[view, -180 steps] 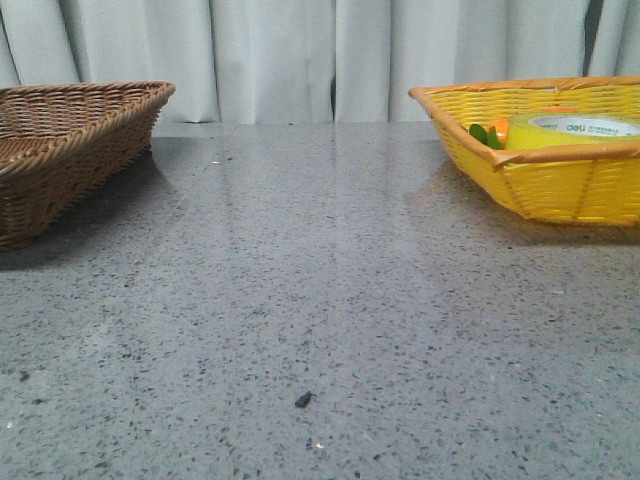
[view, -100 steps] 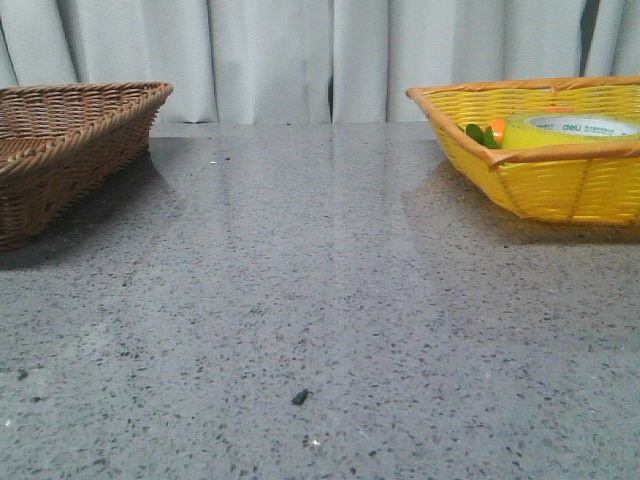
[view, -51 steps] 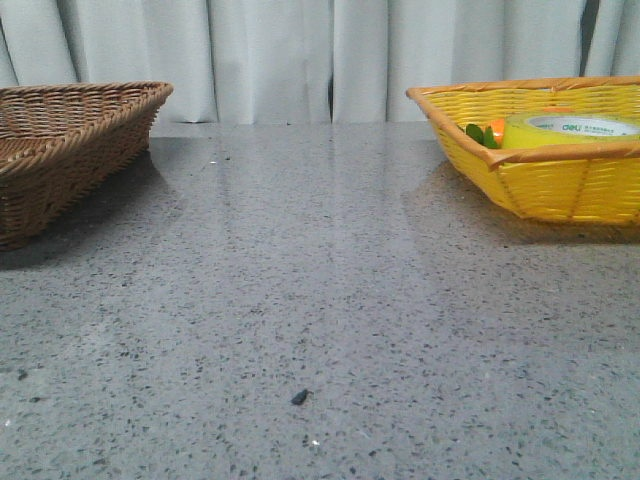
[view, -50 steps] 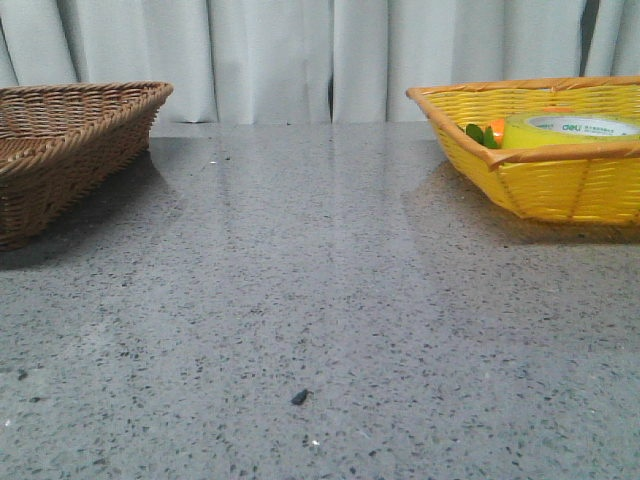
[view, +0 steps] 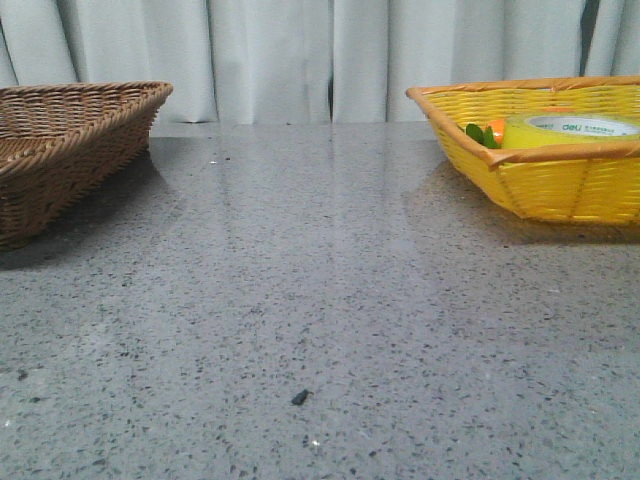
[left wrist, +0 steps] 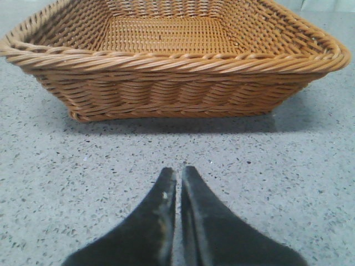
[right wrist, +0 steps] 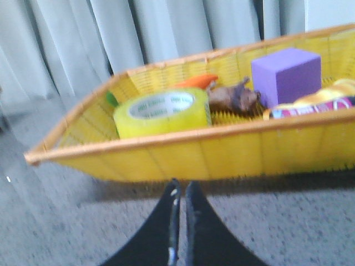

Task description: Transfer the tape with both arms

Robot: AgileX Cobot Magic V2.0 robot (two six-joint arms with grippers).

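Note:
Next, my right gripper closes on the side of the yellow-green tape roll (view: 516, 130) (right wrist: 123, 113) that faces the brown wicker basket, close to the carrot's green leaves.
The yellow-green tape roll (view: 565, 131) with a white "deli" core lies flat in the yellow basket (view: 540, 185) at the table's right; it also shows in the right wrist view (right wrist: 162, 113). My right gripper (right wrist: 181, 185) is shut and empty, low over the table just short of the yellow basket's near wall (right wrist: 222, 152). My left gripper (left wrist: 178, 173) is shut and empty over the table in front of the brown wicker basket (left wrist: 166, 88). Neither gripper shows in the front view.
The brown wicker basket (view: 60, 150) stands at the table's left and looks empty inside. The yellow basket also holds an orange carrot (right wrist: 195, 82) with green leaves (view: 482, 135), a brown lumpy object (right wrist: 233, 98), a purple block (right wrist: 285, 75) and a colourful packet (right wrist: 310, 105). A small dark speck (view: 299, 397) lies on the grey table.
The front view shifted slightly about 1.8 s ago; since then nothing in it has moved.

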